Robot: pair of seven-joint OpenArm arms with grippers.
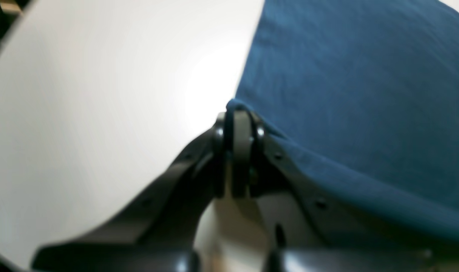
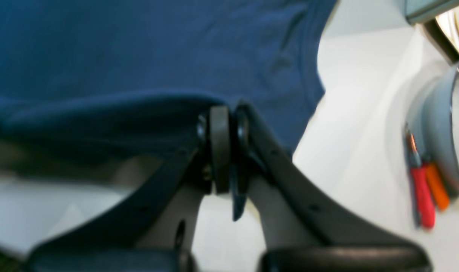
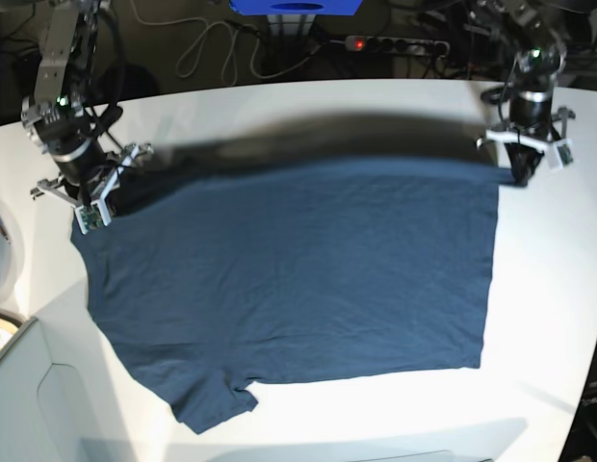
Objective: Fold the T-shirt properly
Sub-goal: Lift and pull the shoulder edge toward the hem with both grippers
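Next, my right gripper lets go of the T-shirt's far edge on the shirt's body, just inside the side (image 3: pixel 116 281) (image 2: pixel 271 47) facing the tools.
The dark navy-blue T-shirt (image 3: pixel 308 269) is spread over the white table (image 3: pixel 279 101), with a sleeve at the near left. Its far edge is lifted off the table and casts a shadow behind it. My left gripper (image 3: pixel 520 175), at the base view's right, is shut on the shirt's far right corner. The left wrist view shows its jaws (image 1: pixel 238 113) pinching the cloth (image 1: pixel 346 94). My right gripper (image 3: pixel 94 210), at the base view's left, is shut on the far left edge. The right wrist view shows its jaws (image 2: pixel 223 113) closed on a fold of the shirt (image 2: pixel 138 56).
A power strip (image 3: pixel 395 44) and cables lie behind the table's far edge. Red and orange handled tools (image 2: pixel 422 196) and a grey round container (image 2: pixel 437 132) lie at the table's left side. A pale grey tray (image 3: pixel 29 395) sits at the near left corner.
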